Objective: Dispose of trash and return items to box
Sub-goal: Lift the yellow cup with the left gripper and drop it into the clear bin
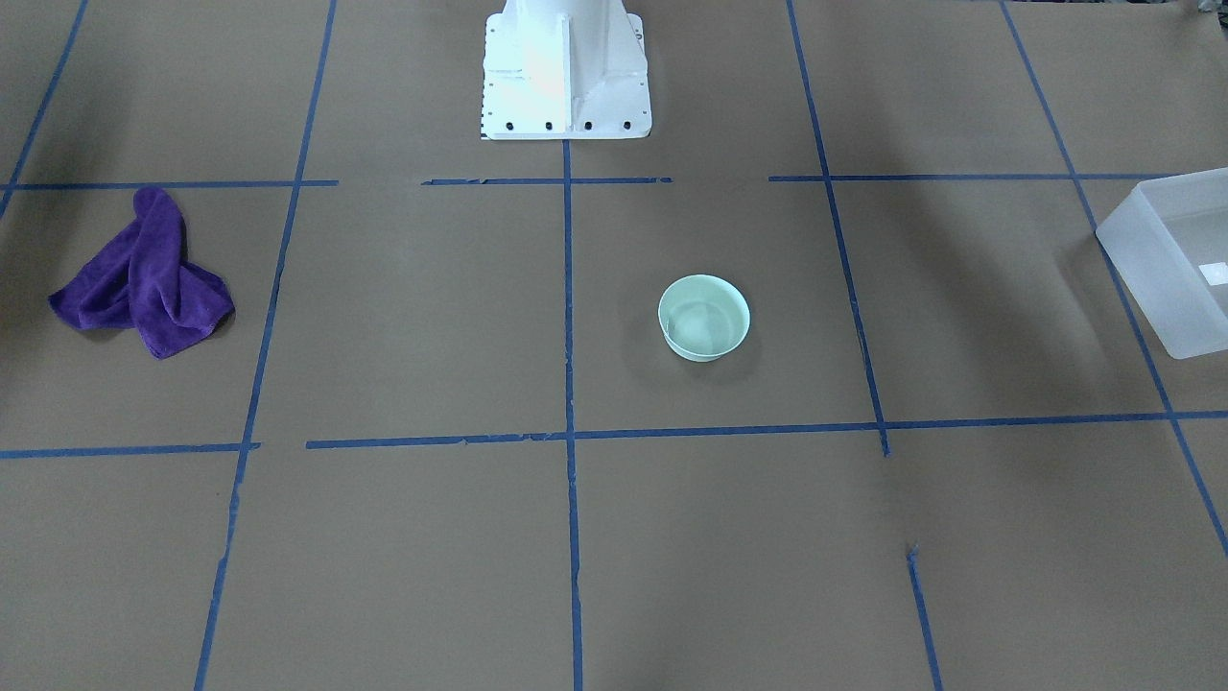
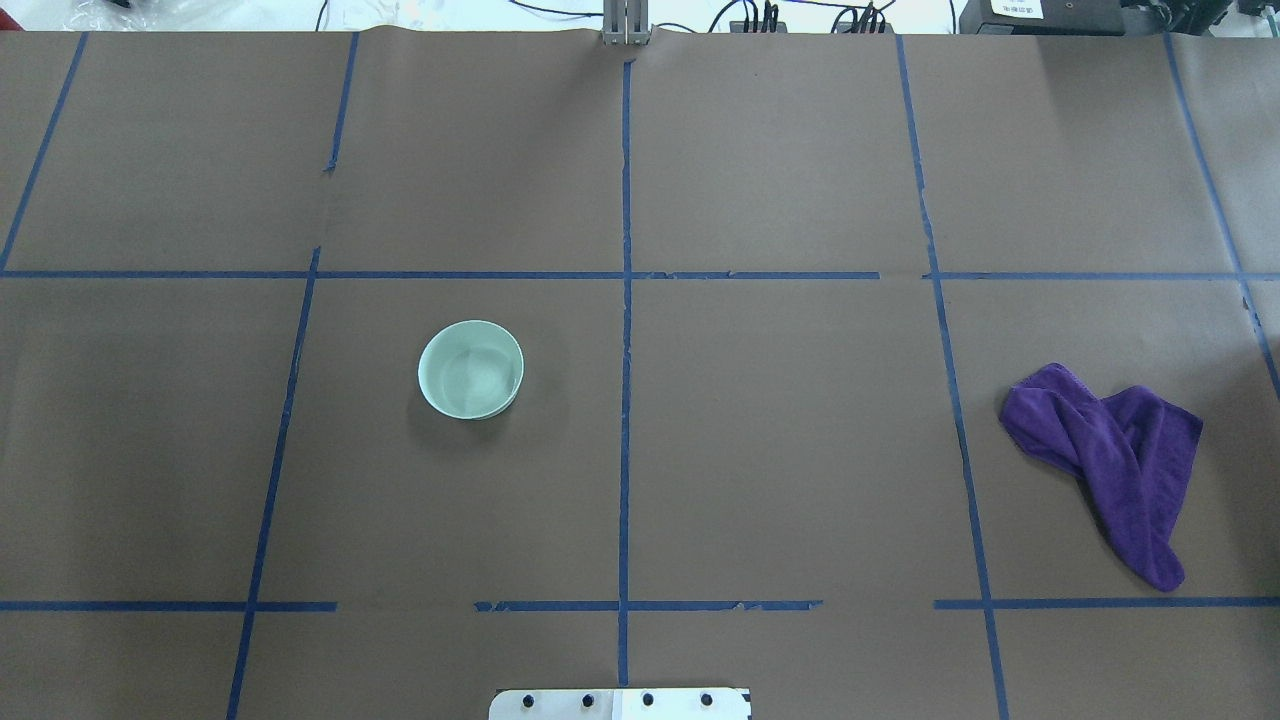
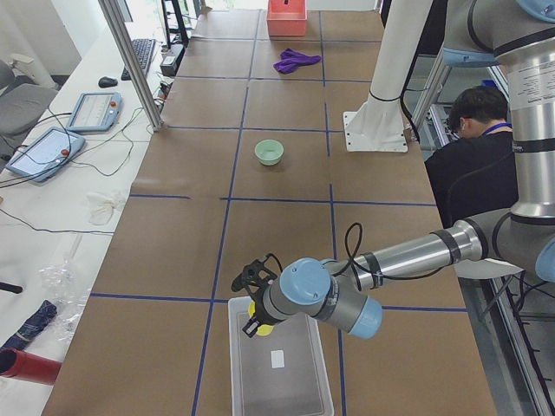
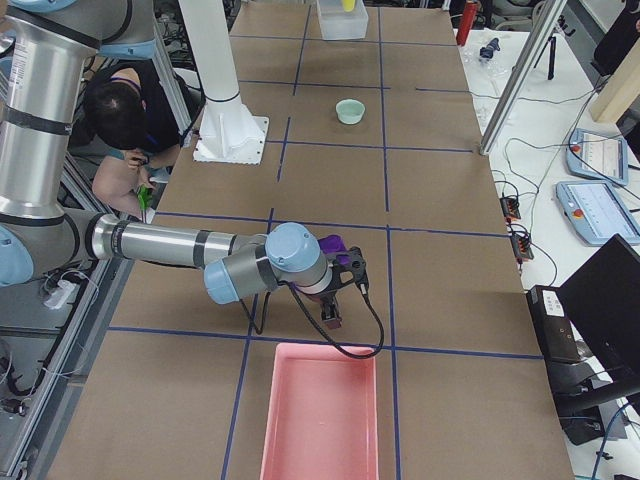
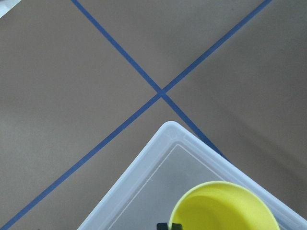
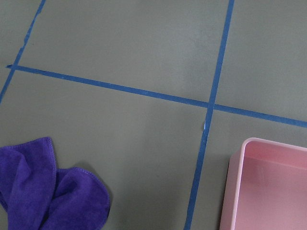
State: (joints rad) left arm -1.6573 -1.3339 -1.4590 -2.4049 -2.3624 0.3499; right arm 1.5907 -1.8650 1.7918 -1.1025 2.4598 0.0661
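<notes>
Next, my left gripper puts the yellow cup down inside the translucent box (image 1: 1203, 241) (image 5: 216, 221), near its side facing the mint-green bowl.
The yellow cup (image 5: 223, 208) hangs over a corner of the translucent box (image 5: 165, 139). My left gripper (image 5: 169, 225) pinches the cup's rim, with only its dark fingertips showing. In the exterior left view the left gripper (image 3: 254, 299) holds the cup (image 3: 260, 319) above the box's (image 3: 286, 381) far end. The mint-green bowl (image 2: 470, 369) stands upright and empty on the table, also in the front view (image 1: 703, 317), far from both grippers. My right gripper (image 4: 333, 308) hovers low beside a purple cloth (image 6: 48, 191); I cannot tell whether it is open or shut.
The purple cloth (image 2: 1110, 460) lies crumpled on the robot's right side. A pink bin (image 4: 320, 415) stands just beyond the right gripper; its corner shows in the right wrist view (image 6: 268, 187). The robot base (image 1: 566, 72) is at the table's near edge. A person (image 3: 473, 147) sits behind the robot.
</notes>
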